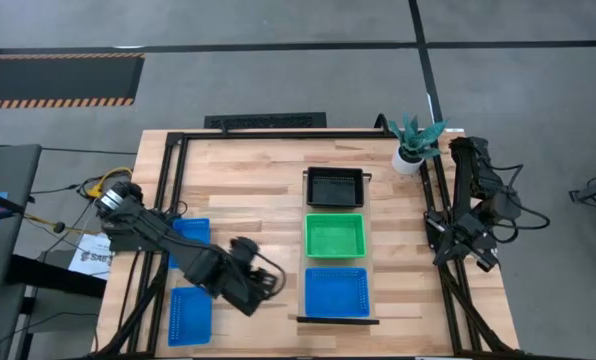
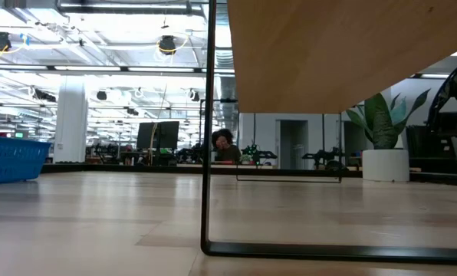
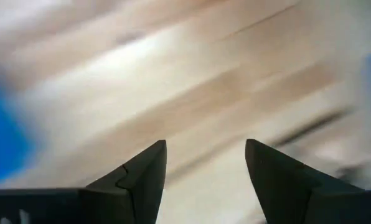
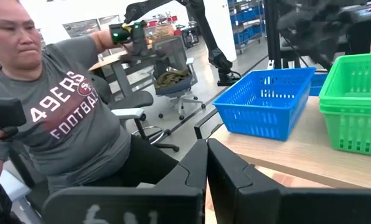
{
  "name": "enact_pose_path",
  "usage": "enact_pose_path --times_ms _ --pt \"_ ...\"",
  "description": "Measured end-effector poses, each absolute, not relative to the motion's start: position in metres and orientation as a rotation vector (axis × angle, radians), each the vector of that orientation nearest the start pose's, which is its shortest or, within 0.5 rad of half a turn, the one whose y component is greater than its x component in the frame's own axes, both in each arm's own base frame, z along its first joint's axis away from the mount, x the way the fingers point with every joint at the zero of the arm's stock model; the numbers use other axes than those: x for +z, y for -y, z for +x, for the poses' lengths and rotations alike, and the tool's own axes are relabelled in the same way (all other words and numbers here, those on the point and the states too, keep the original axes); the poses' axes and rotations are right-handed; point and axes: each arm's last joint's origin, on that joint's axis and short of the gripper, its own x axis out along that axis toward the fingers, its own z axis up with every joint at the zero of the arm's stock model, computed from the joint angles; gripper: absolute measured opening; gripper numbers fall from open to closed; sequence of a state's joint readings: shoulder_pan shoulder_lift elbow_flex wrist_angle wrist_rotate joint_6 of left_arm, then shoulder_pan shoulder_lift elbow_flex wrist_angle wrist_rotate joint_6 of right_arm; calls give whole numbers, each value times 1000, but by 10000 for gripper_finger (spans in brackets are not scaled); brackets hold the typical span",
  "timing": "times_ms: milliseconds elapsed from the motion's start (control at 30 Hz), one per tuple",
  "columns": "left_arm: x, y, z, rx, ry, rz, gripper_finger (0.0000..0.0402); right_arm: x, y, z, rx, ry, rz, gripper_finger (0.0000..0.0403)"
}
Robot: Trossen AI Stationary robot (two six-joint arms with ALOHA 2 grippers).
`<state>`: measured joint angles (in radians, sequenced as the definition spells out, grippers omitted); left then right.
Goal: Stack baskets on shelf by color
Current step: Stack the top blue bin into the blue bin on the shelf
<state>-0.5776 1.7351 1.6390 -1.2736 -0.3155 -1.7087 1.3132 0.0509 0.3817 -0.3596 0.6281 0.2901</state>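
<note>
I move my left gripper to the farther loose blue basket next and close it on the basket's rim (image 1: 209,241) facing the shelf.
On the shelf (image 1: 338,320), a pale board with black end rails, the baskets sit in a row: black (image 1: 334,186) at the far end, green (image 1: 335,236) in the middle, blue (image 1: 337,291) at the near end. The right wrist view shows the green ones (image 4: 356,106) nested in a stack beside the blue one (image 4: 266,102). Two more blue baskets (image 1: 190,240) (image 1: 189,315) lie flat on the tabletop at the left. My left gripper (image 1: 275,282) (image 3: 205,149) is open over bare wood between those loose baskets and the shelf. My right gripper (image 1: 483,262) (image 4: 207,146) is shut and waits at the table's right edge.
A potted plant (image 1: 415,145) stands at the far right corner. Black frame rails run along the table's left side (image 1: 168,200) and right side (image 1: 438,220). A person (image 4: 67,112) sits beyond the near edge. In the low view the shelf's black leg (image 2: 209,153) stands close.
</note>
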Motion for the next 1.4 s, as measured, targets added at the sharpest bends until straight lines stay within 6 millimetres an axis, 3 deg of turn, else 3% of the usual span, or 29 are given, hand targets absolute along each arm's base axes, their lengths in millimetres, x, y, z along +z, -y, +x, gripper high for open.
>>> enact_pose_path --times_ms 133,333,600,767,1067,1233,1400 --pt "308 163 253 843 -1324 -588 202 250 -53 32 677 -120 249 35" --pt "287 175 239 597 -1474 -302 199 250 -53 32 677 -120 248 34" --pt "233 180 206 550 -1747 -108 199 247 -53 32 646 -135 219 34" --pt "220 169 193 659 -1690 -218 199 246 -51 33 597 -130 213 34" --pt "248 133 166 1076 -1205 -700 198 246 -51 33 595 -130 211 33" --pt "238 121 152 1270 -1061 -890 198 246 -51 33 594 -131 211 33" --pt "225 120 157 1283 -1025 -942 198 246 -51 33 594 -133 220 33"
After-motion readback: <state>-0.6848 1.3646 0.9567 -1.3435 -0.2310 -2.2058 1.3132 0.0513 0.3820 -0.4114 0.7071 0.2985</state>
